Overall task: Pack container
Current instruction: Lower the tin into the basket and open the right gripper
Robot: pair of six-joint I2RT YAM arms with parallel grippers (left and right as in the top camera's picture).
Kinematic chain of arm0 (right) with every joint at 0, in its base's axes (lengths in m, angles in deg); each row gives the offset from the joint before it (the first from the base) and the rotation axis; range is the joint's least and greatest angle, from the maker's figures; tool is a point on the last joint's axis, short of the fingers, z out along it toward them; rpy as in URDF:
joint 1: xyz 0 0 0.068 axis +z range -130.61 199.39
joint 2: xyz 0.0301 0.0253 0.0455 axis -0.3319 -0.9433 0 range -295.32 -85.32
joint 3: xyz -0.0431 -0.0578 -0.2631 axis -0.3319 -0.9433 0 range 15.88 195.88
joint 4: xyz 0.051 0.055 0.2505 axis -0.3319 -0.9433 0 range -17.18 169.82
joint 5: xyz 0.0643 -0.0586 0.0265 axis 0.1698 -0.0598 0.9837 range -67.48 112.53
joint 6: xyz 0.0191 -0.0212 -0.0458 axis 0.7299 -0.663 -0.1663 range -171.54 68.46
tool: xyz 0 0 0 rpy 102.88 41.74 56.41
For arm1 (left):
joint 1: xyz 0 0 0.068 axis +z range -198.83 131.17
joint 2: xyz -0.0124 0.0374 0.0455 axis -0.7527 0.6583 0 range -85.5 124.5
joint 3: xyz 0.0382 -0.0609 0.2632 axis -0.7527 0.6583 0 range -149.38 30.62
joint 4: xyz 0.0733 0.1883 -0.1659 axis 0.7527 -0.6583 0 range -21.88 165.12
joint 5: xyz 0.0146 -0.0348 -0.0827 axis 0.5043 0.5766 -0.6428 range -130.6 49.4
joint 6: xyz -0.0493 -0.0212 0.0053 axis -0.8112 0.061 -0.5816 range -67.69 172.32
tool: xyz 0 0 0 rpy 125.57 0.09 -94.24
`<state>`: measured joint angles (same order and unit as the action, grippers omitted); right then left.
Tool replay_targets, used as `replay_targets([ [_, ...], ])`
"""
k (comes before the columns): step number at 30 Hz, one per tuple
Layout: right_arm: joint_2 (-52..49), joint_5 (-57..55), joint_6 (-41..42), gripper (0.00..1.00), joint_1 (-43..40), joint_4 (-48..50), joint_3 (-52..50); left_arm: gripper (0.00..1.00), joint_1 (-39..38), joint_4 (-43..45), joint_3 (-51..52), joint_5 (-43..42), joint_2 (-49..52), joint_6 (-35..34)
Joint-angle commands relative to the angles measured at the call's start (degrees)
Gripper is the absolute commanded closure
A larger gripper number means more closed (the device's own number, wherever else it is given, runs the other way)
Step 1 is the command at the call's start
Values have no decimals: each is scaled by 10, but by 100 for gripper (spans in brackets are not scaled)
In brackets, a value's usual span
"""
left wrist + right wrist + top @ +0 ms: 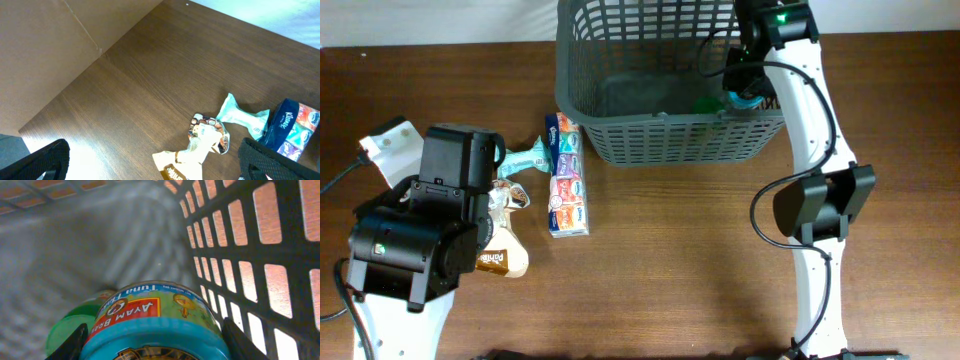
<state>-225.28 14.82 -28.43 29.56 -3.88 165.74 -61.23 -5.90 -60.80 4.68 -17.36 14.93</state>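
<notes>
My right gripper will release the Ayam Brand tuna can between the green-lidded jar and the container's lattice side (738, 108) (157, 317).
The dark grey slotted container (660, 140) stands at the back of the table. My right gripper (744, 92) reaches inside it near its right wall and is shut on a blue-rimmed Ayam Brand tuna can (155, 322), held well above the container's solid bottom (75, 265). A green-lidded jar (67, 330) lies on the bottom just left of the can. My left gripper (155, 167) is open and empty, hovering over a beige snack packet (197, 147) on the table at the left.
A teal wrapped packet (241, 116) and a Kleenex tissue multipack (566, 175) lie between the left arm and the container. The beige packet also shows in the overhead view (505, 258). The container's lattice wall (240, 255) is close on the can's right.
</notes>
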Motion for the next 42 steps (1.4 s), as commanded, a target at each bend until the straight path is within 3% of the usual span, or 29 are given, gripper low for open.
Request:
replay_targets([
  [1,-3,-7,-3,96,0,3,-16,0,3,-1,-6,10,0,-8],
  [15,-3,13,-2,83,0,8,-27,0,3,-1,-6,10,0,-8],
  [20,-3,15,-2,72,0,8,-27,0,3,-1,-6,10,0,-8],
  [26,-3,17,-2,45,0,8,-27,0,3,-1,-6,10,0,-8],
  [34,-3,17,-2,23,0,8,-27,0,3,-1,-6,10,0,-8],
  [42,-3,17,-2,18,0,9,-27,0,3,-1,-6,10,0,-8],
])
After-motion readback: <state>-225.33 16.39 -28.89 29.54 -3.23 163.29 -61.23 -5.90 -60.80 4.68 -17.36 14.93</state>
